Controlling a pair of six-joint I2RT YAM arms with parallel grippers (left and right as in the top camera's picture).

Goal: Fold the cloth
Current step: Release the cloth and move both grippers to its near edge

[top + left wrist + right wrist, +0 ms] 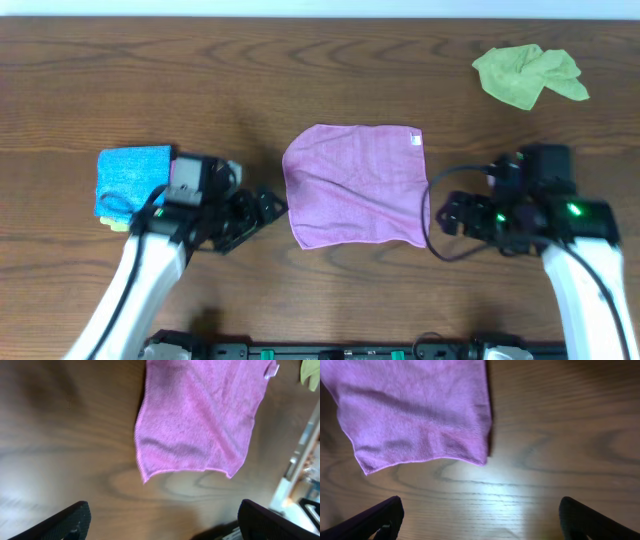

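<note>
The robot's right gripper should close on the near corner (426, 245) (482, 461) of the purple-mauve cloth, on the side that has the white tag.
The purple-mauve cloth (355, 185) lies spread flat at the table's middle, with its white tag (416, 138) at the far right corner. My left gripper (268, 207) is open just left of the cloth's near left corner, nothing between its fingers. In the left wrist view the cloth (200, 415) lies ahead of the wide-apart fingertips (75, 517). My right gripper (450, 215) is open just right of the cloth's near right corner. In the right wrist view the cloth (415, 410) fills the upper left, and bare wood lies between the fingertips (580, 517).
A bright blue cloth (130, 178) lies folded at the left, behind my left arm. A crumpled lime-green cloth (528, 75) sits at the far right. Cables run along the right arm (560, 215).
</note>
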